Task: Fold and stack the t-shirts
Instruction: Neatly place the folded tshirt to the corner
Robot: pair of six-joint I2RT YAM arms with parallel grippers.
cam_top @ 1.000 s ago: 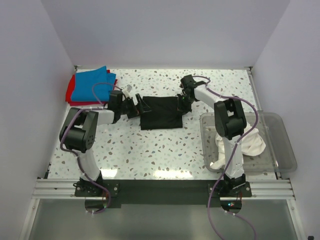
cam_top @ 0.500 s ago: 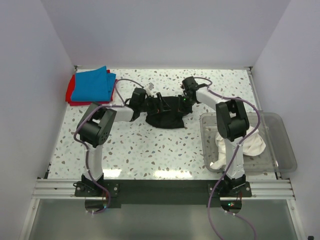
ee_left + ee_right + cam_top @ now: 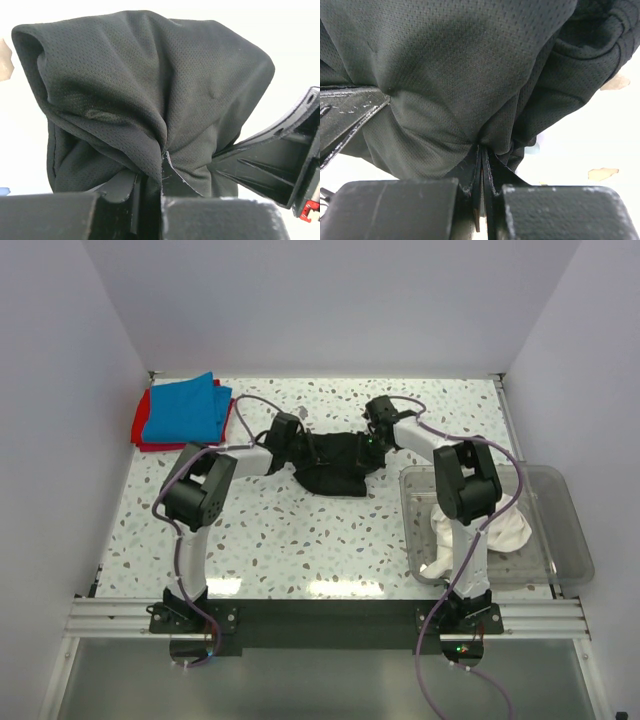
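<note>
My left gripper has the black t-shirt, still bunched on the speckled table. It will let go of it on top of the folded blue t-shirt (image 3: 179, 405), stacking it above the red one.
The black t-shirt (image 3: 335, 465) lies bunched on the speckled table (image 3: 300, 540) between my two arms. My left gripper (image 3: 312, 452) is shut on its left side, and in the left wrist view black cloth (image 3: 145, 100) is pinched between the jaws. My right gripper (image 3: 372, 445) is shut on the shirt's right edge, with mesh fabric (image 3: 460, 75) pinched at its tips. A bright blue t-shirt (image 3: 185, 408) lies folded on a red t-shirt (image 3: 141, 425) at the far left. A white t-shirt (image 3: 500, 530) sits crumpled in the bin.
A clear plastic bin (image 3: 570, 540) stands at the right edge of the table. White walls close the table on the left, back and right.
My left gripper moved right onto the black shirt and closed on it. The shirt went from flat to bunched. The right gripper has stayed shut on the shirt's right edge.
</note>
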